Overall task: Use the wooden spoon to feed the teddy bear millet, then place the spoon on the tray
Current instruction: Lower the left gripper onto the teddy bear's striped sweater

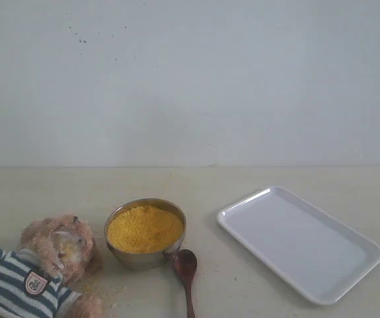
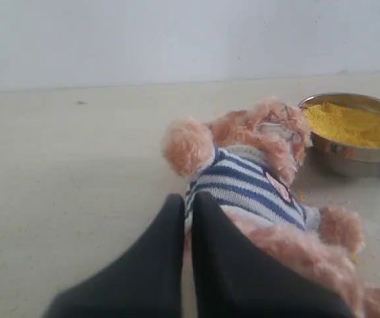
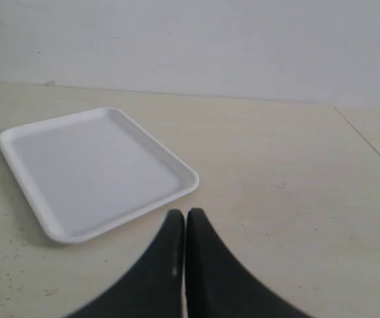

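Note:
I need to close my left gripper on the striped shirt's middle (image 1: 21, 285) (image 2: 244, 184) next to the badge, because the teddy bear should be held by its body.
The teddy bear (image 1: 37, 265) lies on its back at the table's front left, in a striped shirt with a badge. To its right a steel bowl (image 1: 143, 260) holds a mound of millet (image 1: 144, 228). The wooden spoon (image 1: 186, 268) lies on the table by the bowl's front right, its handle running toward the front edge. The white tray (image 1: 302, 242) sits empty on the right. Neither gripper shows in the exterior view. My left gripper (image 2: 188, 199) is shut, its tips just short of the teddy bear (image 2: 243, 172). My right gripper (image 3: 185, 213) is shut, empty, close to a corner of the tray (image 3: 90, 165).
Loose yellow grains (image 1: 97, 285) are scattered on the table beside the bear. A plain pale wall stands behind the table. A seam in the tabletop (image 3: 369, 142) runs at the far right in the right wrist view, well away from the tray.

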Robot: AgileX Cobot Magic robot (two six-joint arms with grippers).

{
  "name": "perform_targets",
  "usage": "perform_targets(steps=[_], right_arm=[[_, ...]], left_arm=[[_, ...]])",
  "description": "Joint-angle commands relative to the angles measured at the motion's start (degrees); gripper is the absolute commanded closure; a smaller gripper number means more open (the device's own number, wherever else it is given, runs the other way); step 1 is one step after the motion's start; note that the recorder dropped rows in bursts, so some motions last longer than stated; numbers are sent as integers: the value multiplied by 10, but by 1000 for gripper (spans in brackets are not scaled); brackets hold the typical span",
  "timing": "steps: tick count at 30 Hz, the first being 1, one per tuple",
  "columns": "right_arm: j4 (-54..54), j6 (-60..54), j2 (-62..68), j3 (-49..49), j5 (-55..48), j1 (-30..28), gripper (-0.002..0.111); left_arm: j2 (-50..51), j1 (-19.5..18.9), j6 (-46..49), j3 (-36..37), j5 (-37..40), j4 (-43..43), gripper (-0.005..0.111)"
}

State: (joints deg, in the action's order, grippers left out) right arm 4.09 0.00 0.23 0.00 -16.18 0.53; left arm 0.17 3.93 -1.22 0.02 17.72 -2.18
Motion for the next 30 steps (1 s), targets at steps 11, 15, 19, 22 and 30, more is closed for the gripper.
perform_targets(steps=[11,15,19,22,30], right_arm=[[3,0,-2,0,5,1,109],[3,0,-2,0,5,1,109],[3,0,-2,0,5,1,109],[3,0,-2,0,5,1,109],[3,0,-2,0,5,1,109]], left_arm=[[-2,4,-92,0,-253,329,103],[-2,4,-174,0,-488,333,103],[13,4,-224,-50,-713,340,103],[114,4,-146,-196,-637,288,103],[535,4,-243,-521,-17,-182,103]])
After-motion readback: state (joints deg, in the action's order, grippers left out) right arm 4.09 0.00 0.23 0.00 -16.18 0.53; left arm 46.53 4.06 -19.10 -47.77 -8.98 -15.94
